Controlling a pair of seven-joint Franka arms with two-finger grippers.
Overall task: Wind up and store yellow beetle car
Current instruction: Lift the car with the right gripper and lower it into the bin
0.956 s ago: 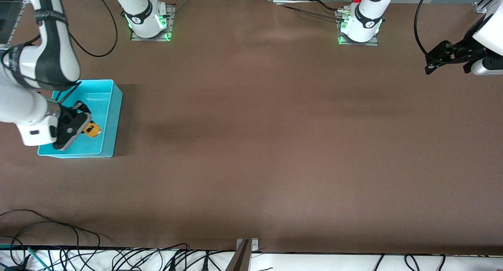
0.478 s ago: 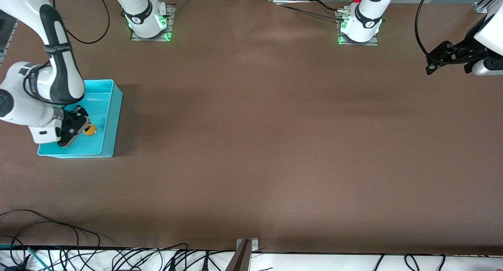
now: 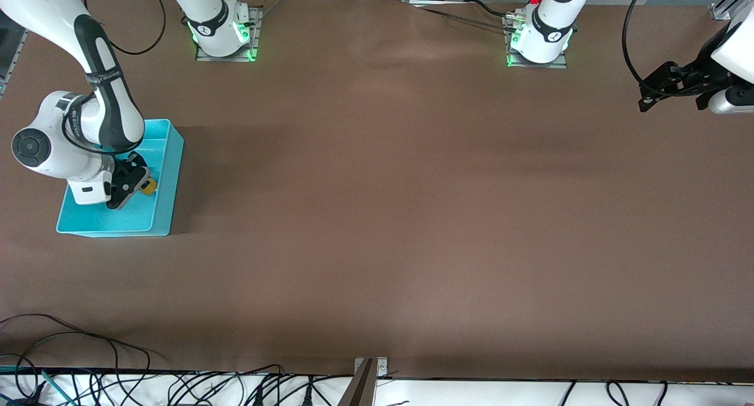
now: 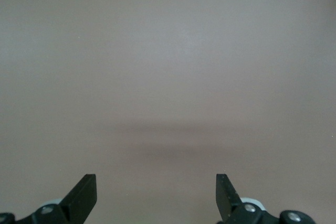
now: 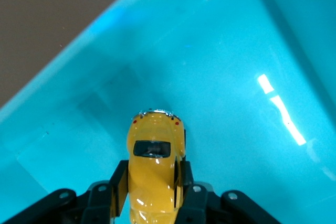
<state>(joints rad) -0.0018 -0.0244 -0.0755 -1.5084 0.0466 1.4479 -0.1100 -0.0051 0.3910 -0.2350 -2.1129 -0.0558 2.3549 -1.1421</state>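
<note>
I need to let go of the yellow beetle car, now low inside the turquoise bin, with my right gripper on the bottom of the turquoise bin, near the bin's side [image 3: 126,158] farthest from the front camera.
The yellow beetle car [image 5: 154,170] is a small yellow toy with dark windows. It sits between the fingers of my right gripper [image 5: 151,178], which is shut on its sides. In the front view the car [image 3: 148,186] shows as a small yellow spot at the tip of my right gripper [image 3: 136,185], low inside the turquoise bin [image 3: 169,176] at the right arm's end of the table. I cannot tell whether the car touches the bin floor. My left gripper [image 4: 156,195] is open and empty, held above bare brown table at the left arm's end [image 3: 665,85], where the arm waits.
The bin's turquoise walls [image 5: 79,61] rise close around the car. The brown table [image 3: 389,205] stretches between the two arms. Cables [image 3: 118,382] lie along the table edge nearest the front camera.
My right arm has swung toward the bin's middle and lowered, carrying the car deeper into the bin. The left arm has not moved.
</note>
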